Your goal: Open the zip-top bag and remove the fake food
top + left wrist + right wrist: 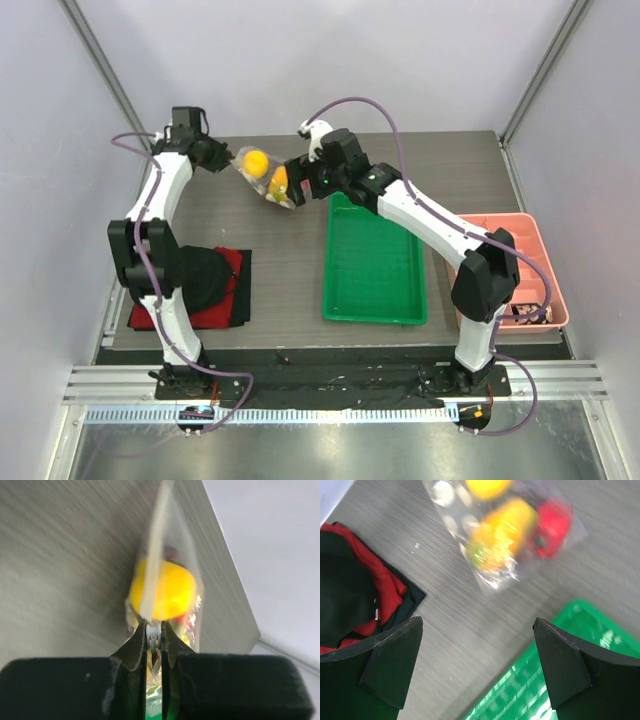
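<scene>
The robot's left gripper alone holds the bag, at the white end of the zip, so next the right gripper takes the bag's corner (240, 158) there before the left gripper opens.
The clear polka-dot zip-top bag (263, 176) hangs in the air at the back of the table, held by my left gripper (228, 160). In the left wrist view the left gripper (155, 634) is shut on the bag's edge, with the bag (170, 565) stretching away from it. Inside are yellow fake food (164, 591) and a glossy red piece (553, 526); the right wrist view shows the bag (490, 575) with yellow pieces (507, 527). My right gripper (298, 180) is wide open and empty beside the bag's lower right end; in its own view (480, 650) the bag lies beyond the fingertips.
A green tray (374, 262) lies in the table's middle, under my right arm. A red and black cloth (215, 285) lies at the left by my left arm's base. A pink bin (520, 262) with small items stands at the right edge.
</scene>
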Controlling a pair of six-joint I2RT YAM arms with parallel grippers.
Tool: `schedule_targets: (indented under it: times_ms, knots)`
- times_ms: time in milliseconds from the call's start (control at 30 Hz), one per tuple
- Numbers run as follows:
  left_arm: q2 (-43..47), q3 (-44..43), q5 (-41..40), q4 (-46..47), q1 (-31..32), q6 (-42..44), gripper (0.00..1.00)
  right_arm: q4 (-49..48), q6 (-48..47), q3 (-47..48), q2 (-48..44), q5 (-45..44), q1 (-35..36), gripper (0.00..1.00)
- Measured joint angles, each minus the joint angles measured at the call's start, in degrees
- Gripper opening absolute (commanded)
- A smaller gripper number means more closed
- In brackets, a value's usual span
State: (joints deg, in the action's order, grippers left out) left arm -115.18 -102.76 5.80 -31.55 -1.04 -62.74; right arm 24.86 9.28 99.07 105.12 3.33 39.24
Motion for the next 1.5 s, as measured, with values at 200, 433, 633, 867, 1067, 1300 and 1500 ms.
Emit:
schedule_targets:
  times_ms: [200, 433, 633, 867, 1067, 1300, 1500]
  knots:
    - [8.57, -2.25, -7.08, -13.97, 6.95, -0.11, 0.00, -10.32, -7.87, -0.98, 2.99, 4.17, 4.20, 0.92]
    - [10.23, -1.16, -12.44, -26.53, 11.69, -3.65, 0.00, -26.91, -14.03, -10.16, 3.04, 7.78, 6.19, 0.92]
    - [13.33, -1.92, -13.49, -33.14, 14.34, -6.62, 0.00, -35.39, -18.34, -16.41, 3.54, 8.39, 6.12, 0.89]
    - [13.90, -6.82, -13.20, -36.68, 15.65, -8.57, 0.00, -42.95, -21.42, -16.55, 5.53, 8.70, 6.25, 0.85]
    - [13.90, -8.13, -13.09, -38.91, 16.04, -8.22, 0.02, -43.65, -25.24, -14.01, 7.91, 8.26, 6.40, 0.32]
    - [15.10, -10.47, -11.78, -35.41, 15.89, -1.31, 0.67, -42.69, -24.74, -10.12, 10.08, 8.66, 6.32, 0.01]
    - [28.00, -0.57, -8.46, -25.42, 12.90, 8.00, 0.55, -40.44, -21.05, -7.91, 10.91, 12.81, 4.48, 0.01]
